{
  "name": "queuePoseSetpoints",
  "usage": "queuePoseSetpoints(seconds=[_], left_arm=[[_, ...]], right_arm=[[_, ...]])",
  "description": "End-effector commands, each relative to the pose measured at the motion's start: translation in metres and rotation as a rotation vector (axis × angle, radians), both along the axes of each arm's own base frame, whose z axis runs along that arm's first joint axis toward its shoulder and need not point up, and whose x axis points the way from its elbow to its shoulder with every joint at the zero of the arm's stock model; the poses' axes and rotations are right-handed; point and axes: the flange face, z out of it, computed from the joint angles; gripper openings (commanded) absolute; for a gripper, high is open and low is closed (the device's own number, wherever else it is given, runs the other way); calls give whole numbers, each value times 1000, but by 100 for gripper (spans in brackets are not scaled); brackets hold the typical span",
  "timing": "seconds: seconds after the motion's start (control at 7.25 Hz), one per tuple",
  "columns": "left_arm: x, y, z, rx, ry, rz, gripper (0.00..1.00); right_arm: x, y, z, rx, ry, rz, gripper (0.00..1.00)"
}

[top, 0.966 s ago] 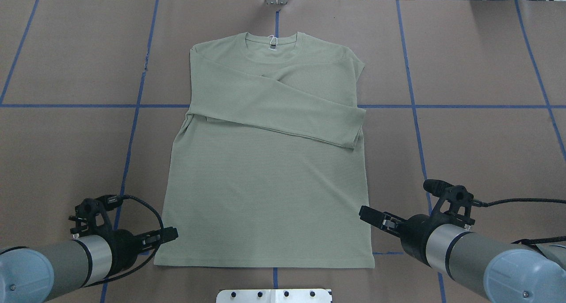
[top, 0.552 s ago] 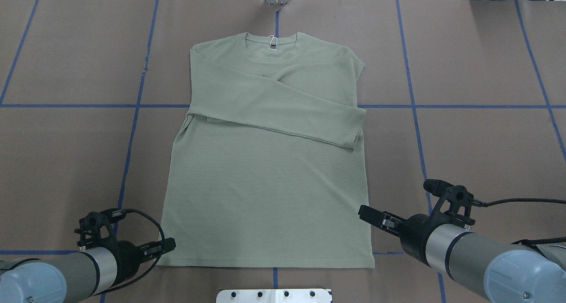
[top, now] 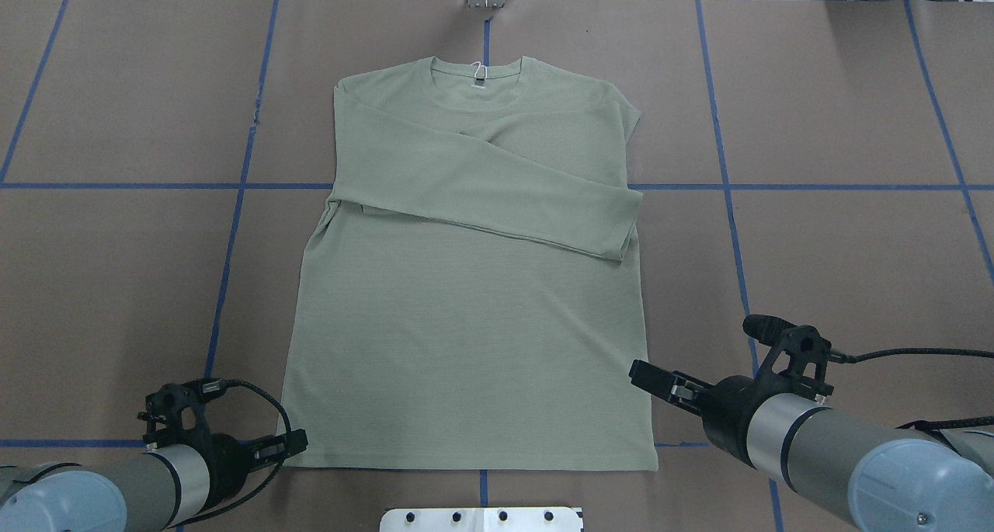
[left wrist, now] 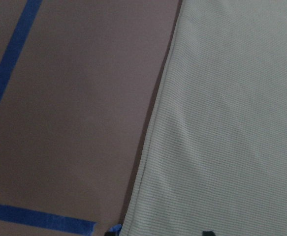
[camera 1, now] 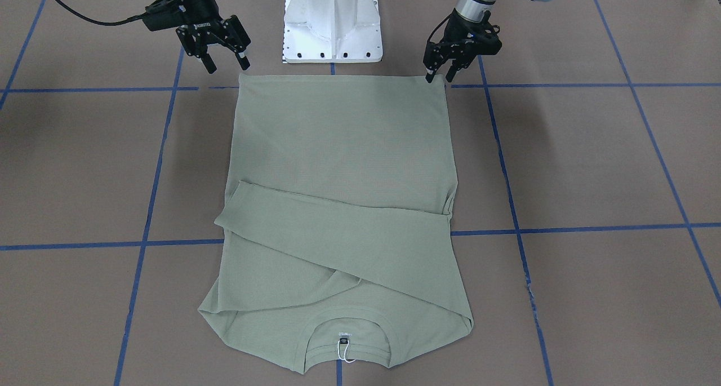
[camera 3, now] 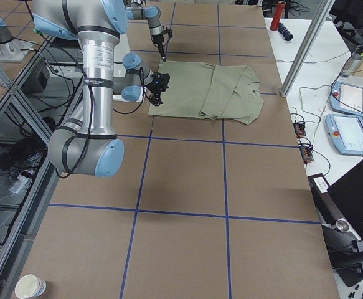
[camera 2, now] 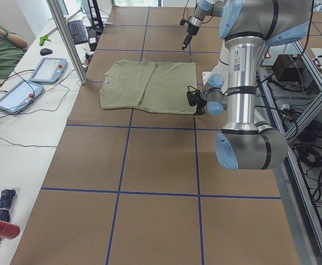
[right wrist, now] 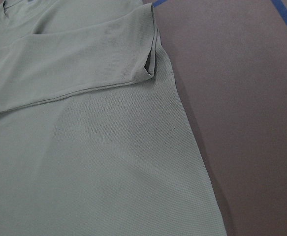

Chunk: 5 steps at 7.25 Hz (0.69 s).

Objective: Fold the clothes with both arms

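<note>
The robot's right gripper should close on the near hem corner (camera 1: 243,79) of the sage-green shirt, across the hem from the corner at the left gripper.
The clothes are one sage-green shirt (top: 466,322) lying flat on the brown table, neck (top: 475,78) at the far side, with both sleeves folded across the chest. My left gripper (top: 295,441) is low at the hem's left corner and open; in the left wrist view the shirt edge (left wrist: 148,147) runs between its fingertips. My right gripper (top: 644,377) hangs open at the shirt's right edge, a little up from the hem corner. In the front-facing view the left gripper (camera 1: 438,76) touches the hem corner and the right gripper (camera 1: 228,66) stands just off the other corner.
The white pedestal base (camera 1: 332,20) stands right behind the hem. Blue tape lines (top: 233,229) grid the table. A side desk holds tablets (camera 2: 47,69) and cables, with a person (camera 2: 0,49) beside it. A paper cup (camera 3: 30,286) sits at one table corner.
My left gripper has drawn back along the shirt's left edge toward the robot, down to the hem corner. The right arm and the shirt have not moved.
</note>
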Motion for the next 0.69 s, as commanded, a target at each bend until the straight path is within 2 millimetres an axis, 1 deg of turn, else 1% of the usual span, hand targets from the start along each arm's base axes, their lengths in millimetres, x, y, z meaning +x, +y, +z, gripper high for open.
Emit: queuePoseSetpoints(seconds=[0.0,0.14,0.28,0.41,0.55], left_arm=[[5,3,8,1,-3,7,66],[5,2,5,2,15,5,57],[3,2,2,2,40,5,32],[3,2,2,3,40,5,0],[3,2,2,4,40,6,0]], right_arm=[[0,0,0,0,-1,0,99],[0,0,-1,0,-2,0,99],[0,0,-1,0,-2,0,99],[0,0,-1,0,-2,0,99],[0,0,-1,0,-4,0,99]])
